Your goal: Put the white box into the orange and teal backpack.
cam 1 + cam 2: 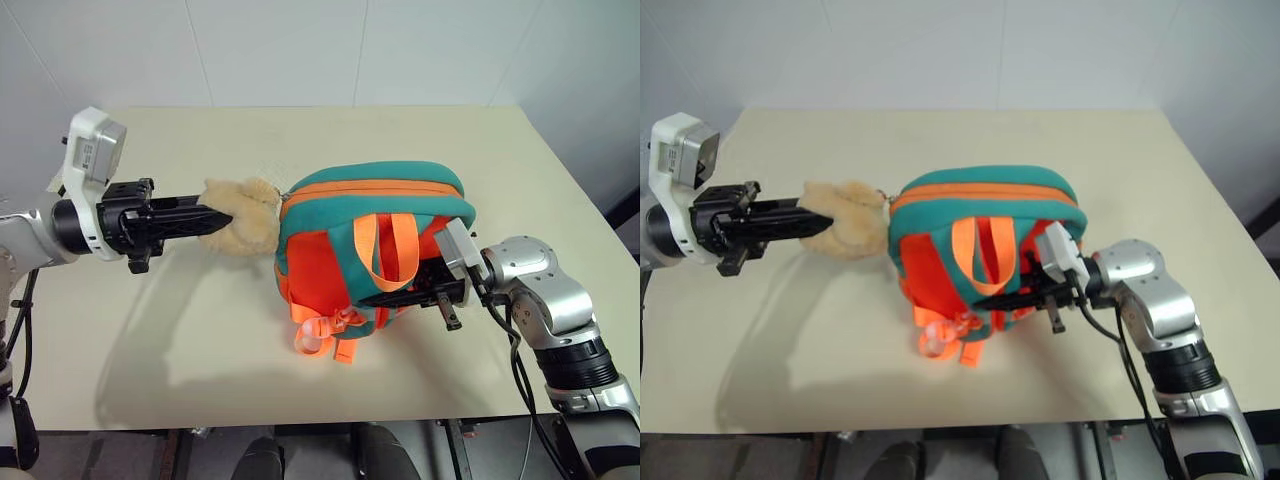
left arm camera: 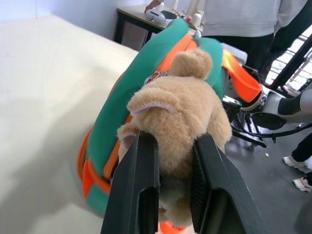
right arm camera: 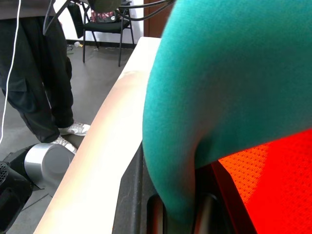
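The robot's left gripper needs to release the tan plush toy charm on the beige table (image 1: 258, 288) next to the backpack, close to its orange straps.
The orange and teal backpack (image 1: 370, 215) stands on the table between my two grippers, its zipper band on top and its orange straps facing me. My left gripper (image 1: 215, 218) is shut on the tan plush toy charm (image 1: 245, 215), which sits at the backpack's left end. In the left wrist view the plush (image 2: 180, 112) is squeezed between the black fingers (image 2: 136, 185). My right gripper (image 1: 385, 298) is shut on the backpack's teal edge (image 3: 195, 122) at its right side, low down. The white box is out of view.
The beige table (image 1: 150, 330) spreads under the backpack, with a white wall behind it. A person (image 3: 29, 73) stands off the table's side, near a dark chair (image 3: 102, 29). Another person (image 2: 243, 19) stands beyond the right end.
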`<state>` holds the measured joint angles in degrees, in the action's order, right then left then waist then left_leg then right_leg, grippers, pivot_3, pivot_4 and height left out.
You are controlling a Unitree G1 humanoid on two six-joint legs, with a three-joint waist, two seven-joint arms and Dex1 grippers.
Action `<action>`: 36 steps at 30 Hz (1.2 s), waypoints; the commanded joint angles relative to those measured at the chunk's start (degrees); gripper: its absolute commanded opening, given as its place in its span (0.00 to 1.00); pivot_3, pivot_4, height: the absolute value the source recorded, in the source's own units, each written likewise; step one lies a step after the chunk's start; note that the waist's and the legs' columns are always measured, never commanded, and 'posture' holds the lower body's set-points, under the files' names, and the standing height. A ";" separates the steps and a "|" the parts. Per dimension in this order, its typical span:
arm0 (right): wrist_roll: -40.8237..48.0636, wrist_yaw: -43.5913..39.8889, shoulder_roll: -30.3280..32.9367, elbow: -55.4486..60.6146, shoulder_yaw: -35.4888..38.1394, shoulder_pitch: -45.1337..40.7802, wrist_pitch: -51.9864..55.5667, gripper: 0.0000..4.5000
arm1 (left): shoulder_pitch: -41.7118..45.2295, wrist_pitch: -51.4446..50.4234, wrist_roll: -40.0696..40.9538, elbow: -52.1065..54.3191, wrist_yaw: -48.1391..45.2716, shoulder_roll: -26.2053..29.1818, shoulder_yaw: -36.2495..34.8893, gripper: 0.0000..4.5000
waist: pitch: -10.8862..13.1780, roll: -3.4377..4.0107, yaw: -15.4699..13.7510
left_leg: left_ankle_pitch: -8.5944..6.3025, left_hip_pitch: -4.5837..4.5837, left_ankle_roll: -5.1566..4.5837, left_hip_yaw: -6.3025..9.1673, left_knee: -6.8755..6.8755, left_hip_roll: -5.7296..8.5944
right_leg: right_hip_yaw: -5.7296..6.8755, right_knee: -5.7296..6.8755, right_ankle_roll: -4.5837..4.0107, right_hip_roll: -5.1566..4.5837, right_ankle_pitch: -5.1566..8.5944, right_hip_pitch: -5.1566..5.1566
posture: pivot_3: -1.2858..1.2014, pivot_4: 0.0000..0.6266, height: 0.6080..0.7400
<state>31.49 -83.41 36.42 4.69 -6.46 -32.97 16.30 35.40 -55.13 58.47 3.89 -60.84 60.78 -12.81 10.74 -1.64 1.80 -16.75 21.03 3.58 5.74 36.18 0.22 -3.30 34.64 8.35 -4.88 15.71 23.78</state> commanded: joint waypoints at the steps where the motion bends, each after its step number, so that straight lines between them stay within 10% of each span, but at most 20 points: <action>1: 0.67 0.29 0.99 2.42 1.68 0.81 -0.20 0.12 | 1.73 5.19 -8.38 -7.24 -8.21 3.53 4.16 0.09 | 0.01 0.02 0.03 | 0.00 -0.01 0.00 0.00 -0.01 -0.01 | 0.00 0.00 -0.02 0.02 0.01 0.01 | 0.52 0.24 1.00; 13: 0.69 0.82 0.57 2.16 1.41 0.37 0.33 0.12 | 11.71 17.35 -31.78 -19.29 -24.54 -0.54 25.90 0.09 | 0.02 0.03 -0.11 | -0.01 0.06 -0.02 0.00 0.00 -0.07 | 0.01 0.10 -0.06 0.10 0.03 0.03 | 0.52 0.24 1.00; 36: -0.03 4.02 0.85 3.47 0.80 -0.16 2.95 0.12 | 18.17 26.42 -42.68 -27.02 -28.18 -13.24 32.10 0.17 | 0.02 0.02 -0.18 | -0.02 0.10 -0.04 0.01 0.13 -0.12 | -0.01 0.32 -0.07 0.15 0.04 0.12 | 0.52 0.24 1.00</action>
<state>31.38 -80.20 36.60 6.41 -6.38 -32.31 18.24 52.69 -28.53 13.75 -23.31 -86.02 48.35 22.13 10.75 -1.62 1.62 -16.77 21.14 3.54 5.74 36.32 0.10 -3.31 34.96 8.28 -4.74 15.75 23.91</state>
